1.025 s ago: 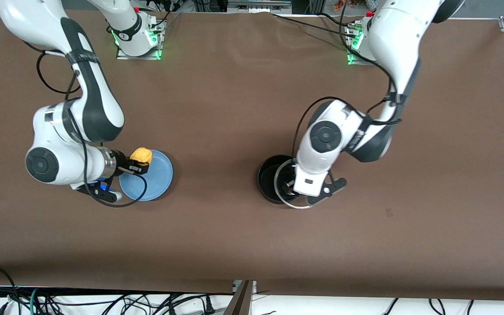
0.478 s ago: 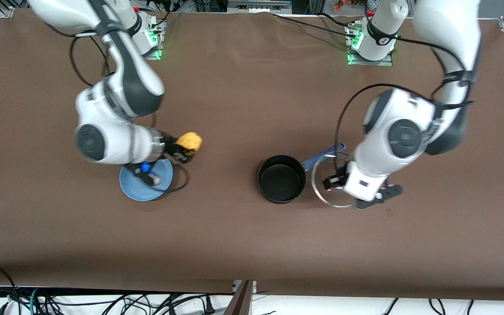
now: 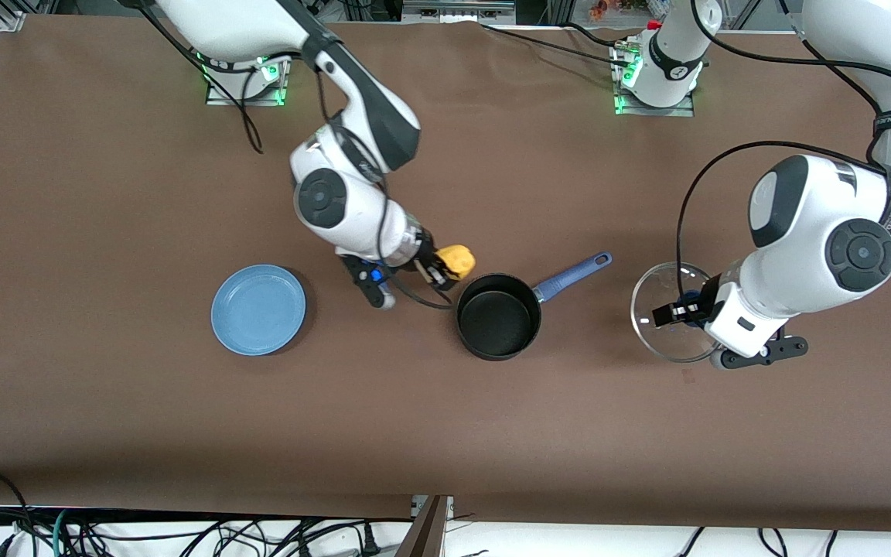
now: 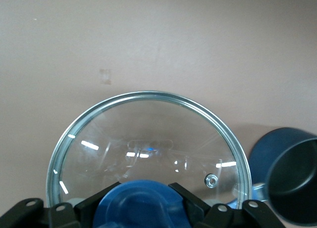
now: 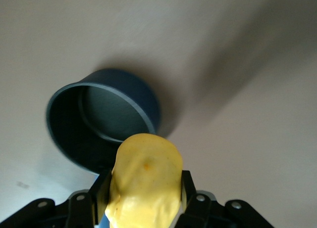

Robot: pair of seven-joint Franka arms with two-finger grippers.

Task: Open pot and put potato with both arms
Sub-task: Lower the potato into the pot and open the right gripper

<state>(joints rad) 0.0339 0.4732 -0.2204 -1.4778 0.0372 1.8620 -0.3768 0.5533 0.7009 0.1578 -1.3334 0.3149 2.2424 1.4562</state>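
Note:
The robot's left gripper should set the glass lid down on the brown table (image 3: 681,278) just beyond the blue handle of the pot.
The black pot (image 3: 498,316) with its long blue handle (image 3: 573,276) stands open mid-table; it also shows in the right wrist view (image 5: 101,119) and the left wrist view (image 4: 290,176). My right gripper (image 3: 445,271) is shut on the yellow potato (image 3: 456,259), held in the air just beside the pot's rim, toward the right arm's end; the potato shows at the bottom middle of the right wrist view (image 5: 145,181). My left gripper (image 3: 681,309) is shut on the blue knob (image 4: 143,205) of the glass lid (image 3: 666,309), held over bare table toward the left arm's end; the lid also shows in the left wrist view (image 4: 148,134).
A flat blue plate (image 3: 258,309) lies empty toward the right arm's end of the table. Brown table surface (image 3: 445,433) stretches nearer the front camera. Cables hang along the table's front edge.
My right gripper carried the potato from over the plate across to beside the pot. My left gripper lifted the lid off the pot and carried it away toward the left arm's end.

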